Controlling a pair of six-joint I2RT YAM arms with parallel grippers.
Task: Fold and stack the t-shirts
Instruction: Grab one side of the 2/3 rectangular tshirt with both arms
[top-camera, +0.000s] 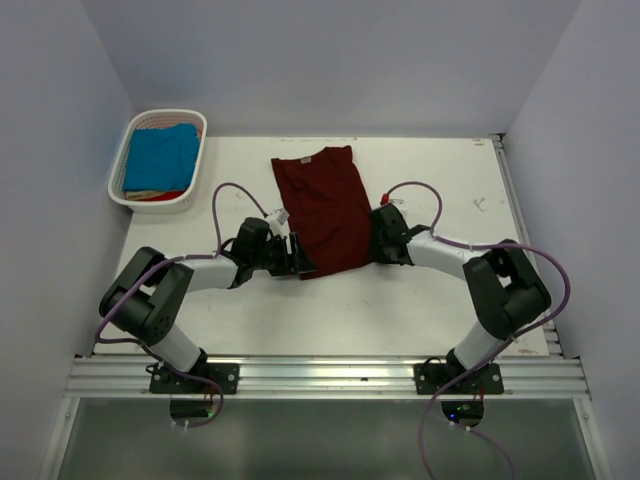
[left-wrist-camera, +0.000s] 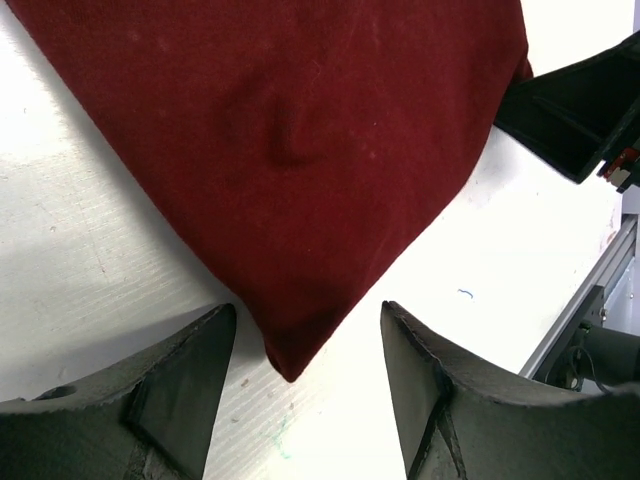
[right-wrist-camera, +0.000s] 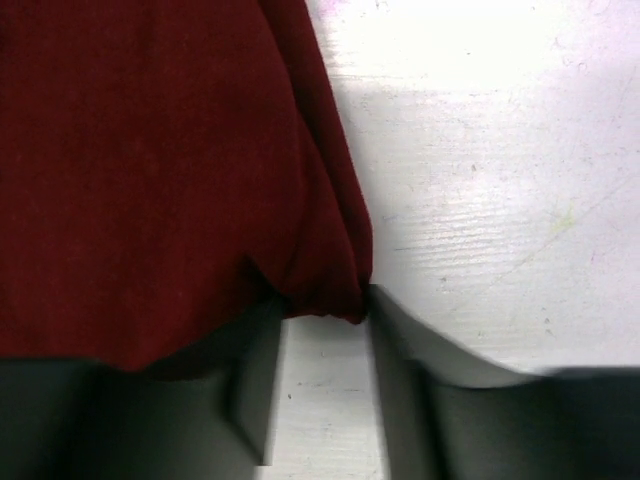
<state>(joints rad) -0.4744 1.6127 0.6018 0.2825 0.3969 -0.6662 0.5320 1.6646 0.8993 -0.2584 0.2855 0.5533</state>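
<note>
I can see the maroon t-shirt's hem bunching up between my right gripper's fingers, so next I open my right gripper, back it off and pinch the t-shirt's near corner tip (right-wrist-camera: 356, 312) before lifting.
The dark maroon t-shirt (top-camera: 325, 208) lies flat on the table, folded into a long strip with its neck at the far end. My left gripper (top-camera: 298, 258) is open at its near left corner; in the left wrist view that corner (left-wrist-camera: 290, 340) points between the two fingers (left-wrist-camera: 190, 385) of the gripper (left-wrist-camera: 308, 320) without touching them. My right gripper (top-camera: 378, 240) is at the shirt's near right edge. In the right wrist view its jaws (right-wrist-camera: 320, 320) stand apart, with a bunched hem (right-wrist-camera: 325, 290) at the tips. The turquoise-blue t-shirt (top-camera: 160, 156) lies in the basket.
The white slatted basket (top-camera: 118, 170) stands at the table's far left corner, with red and yellow cloth under the blue shirt. An aluminium rail (top-camera: 320, 375) runs along the near edge. Grey walls close in the left, back and right. The right gripper's black body shows in the left wrist view (left-wrist-camera: 570, 110).
</note>
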